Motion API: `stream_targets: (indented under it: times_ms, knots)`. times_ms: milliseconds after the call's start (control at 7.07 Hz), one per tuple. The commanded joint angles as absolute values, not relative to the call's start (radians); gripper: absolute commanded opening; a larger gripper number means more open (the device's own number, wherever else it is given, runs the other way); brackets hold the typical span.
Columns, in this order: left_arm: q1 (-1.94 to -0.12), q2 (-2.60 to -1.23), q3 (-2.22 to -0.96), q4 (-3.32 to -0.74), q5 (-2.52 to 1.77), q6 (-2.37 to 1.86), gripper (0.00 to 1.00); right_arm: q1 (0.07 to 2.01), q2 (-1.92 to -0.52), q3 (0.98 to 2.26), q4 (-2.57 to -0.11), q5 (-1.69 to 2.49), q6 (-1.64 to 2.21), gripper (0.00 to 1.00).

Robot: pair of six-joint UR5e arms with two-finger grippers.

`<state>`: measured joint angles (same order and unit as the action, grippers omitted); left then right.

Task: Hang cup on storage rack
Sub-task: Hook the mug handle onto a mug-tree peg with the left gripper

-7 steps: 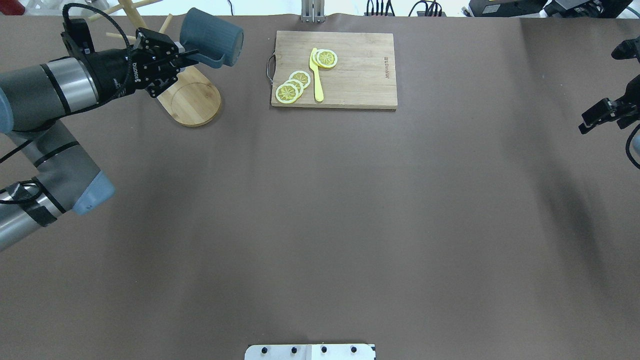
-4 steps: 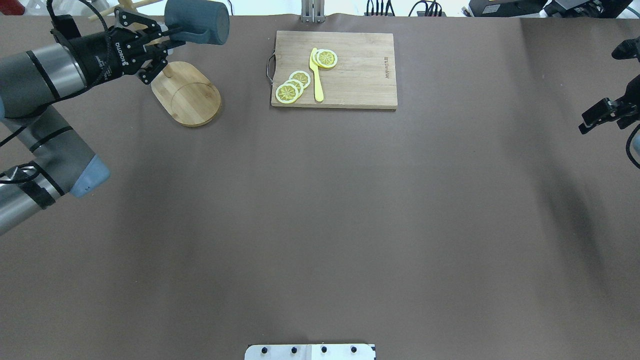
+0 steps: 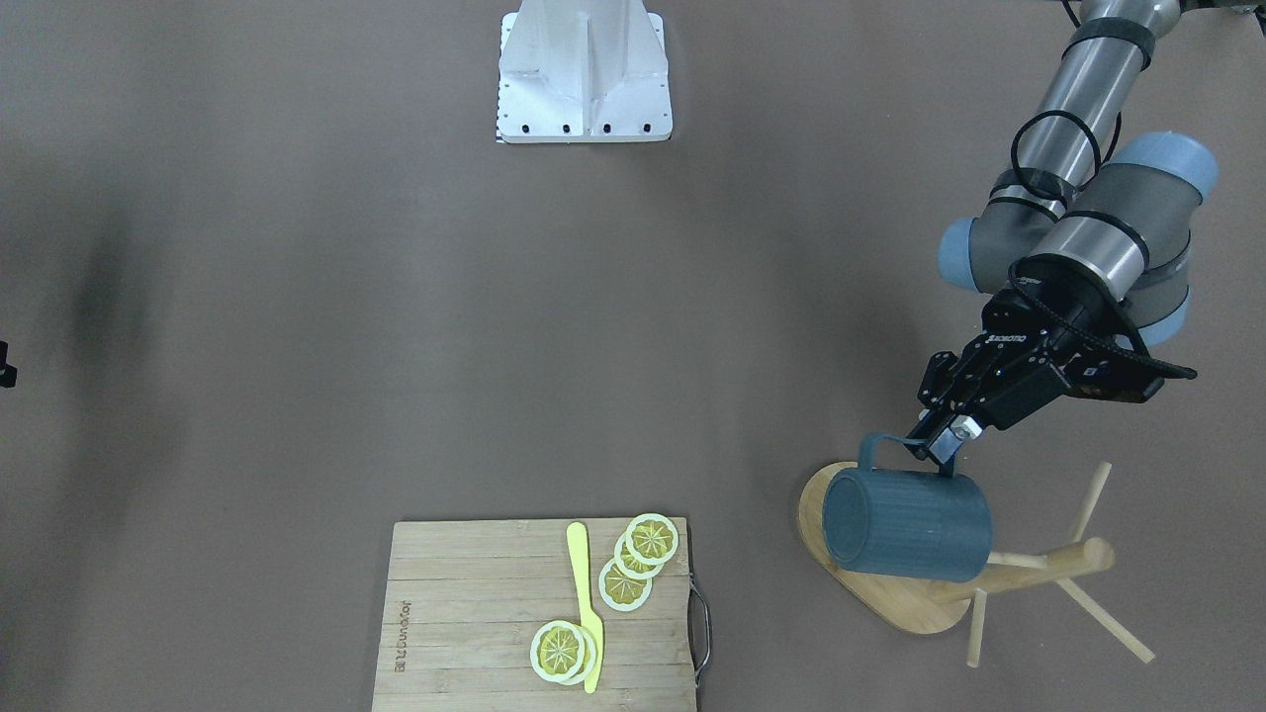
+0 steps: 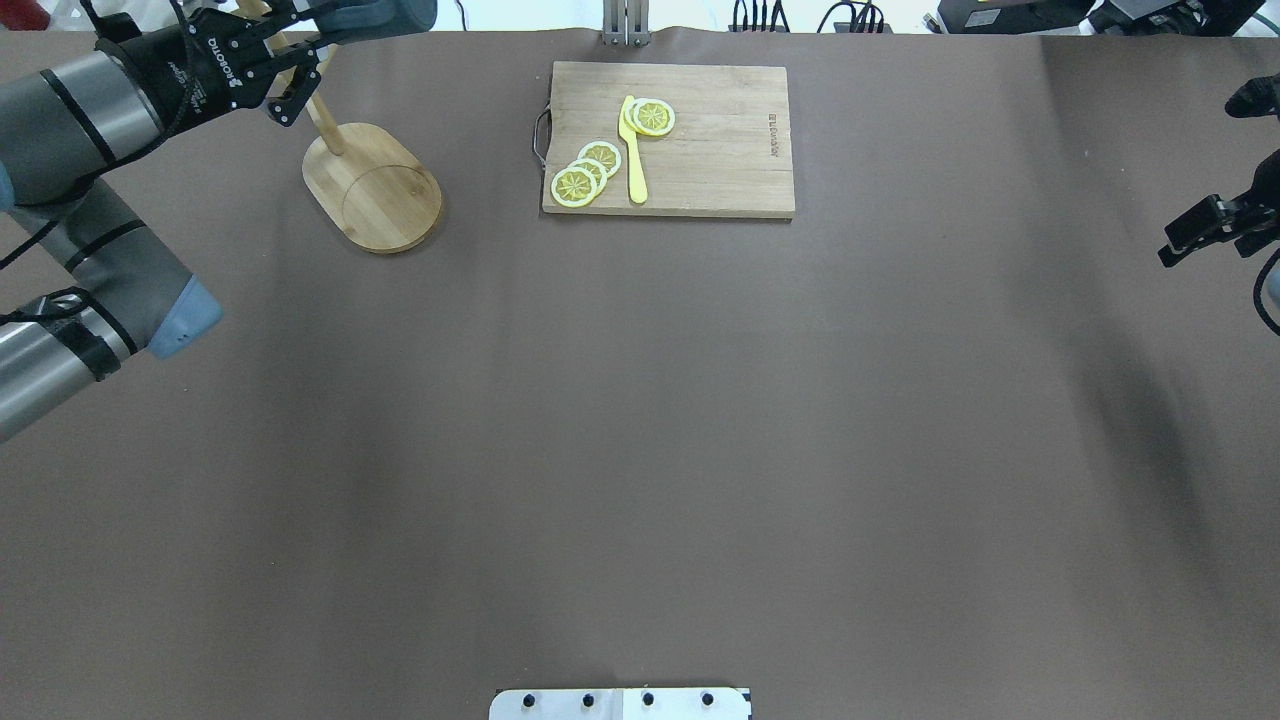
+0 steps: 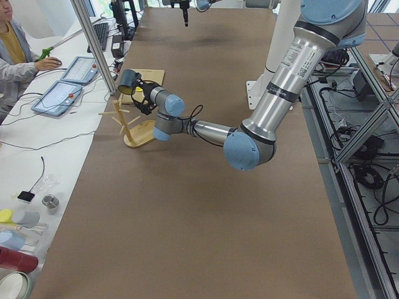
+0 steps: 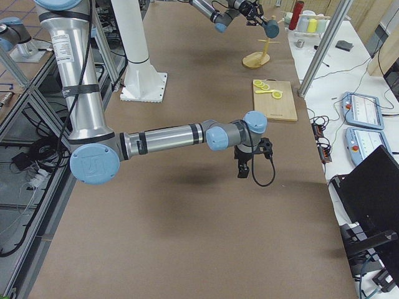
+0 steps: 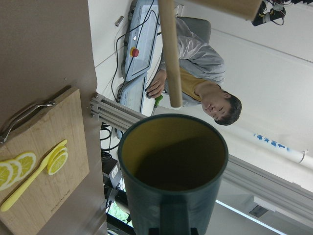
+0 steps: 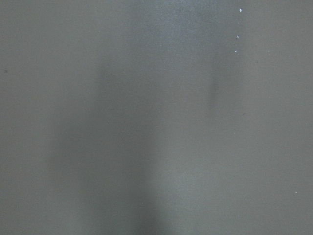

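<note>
Next, my left gripper releases the slate-blue cup on the storage rack's peg (image 3: pixel 982 576) (image 7: pixel 174 95) that points at the cup's open rim. The cup is on its side, high above the rack's base.
My left gripper (image 3: pixel 937 452) is shut on the loop handle of the slate-blue cup (image 3: pixel 905 524) and holds it on its side, high above the storage rack's oval base (image 3: pixel 895 598). The rack's post (image 3: pixel 1039 569) and thin pegs stand just beside the cup. In the left wrist view the cup's (image 7: pixel 173 166) yellow-olive inside faces the camera and a peg (image 7: pixel 169 54) ends just above its rim, apart from it. In the overhead view the cup (image 4: pixel 370 12) is cut off by the top edge. My right gripper (image 4: pixel 1190 232) hangs open and empty at the table's right edge.
A rectangular cutting board (image 4: pixel 700 140) with lemon slices (image 4: pixel 585 170) and a yellow knife (image 4: pixel 633 150) lies to the right of the rack. An operator (image 5: pixel 12 50) sits beyond the far table edge, near tablets.
My left gripper has carried the cup up and away toward the far left, over the rack. The rack's post and base, partly covered before, now show. The right arm has not moved.
</note>
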<state>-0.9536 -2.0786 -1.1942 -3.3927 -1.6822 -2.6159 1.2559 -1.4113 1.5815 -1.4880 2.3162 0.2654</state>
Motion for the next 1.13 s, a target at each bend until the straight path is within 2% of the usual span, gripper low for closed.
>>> stream_targets:
  times_ms: [0, 283, 990]
  knots:
    - [-0.956, -2.091, -1.157, -3.424, -1.654, -2.673, 0.0, 1.256, -1.411, 1.582, -1.488, 2.316, 0.265, 1.0]
    - [-0.956, -2.089, -1.106, -3.486, -1.64, -2.707, 0.0, 1.256, -1.411, 1.582, -1.489, 2.318, 0.265, 1.0]
    - [-0.957, -2.08, -1.075, -3.517, -1.589, -2.826, 0.0, 1.258, -1.411, 1.583, -1.489, 2.327, 0.267, 1.0]
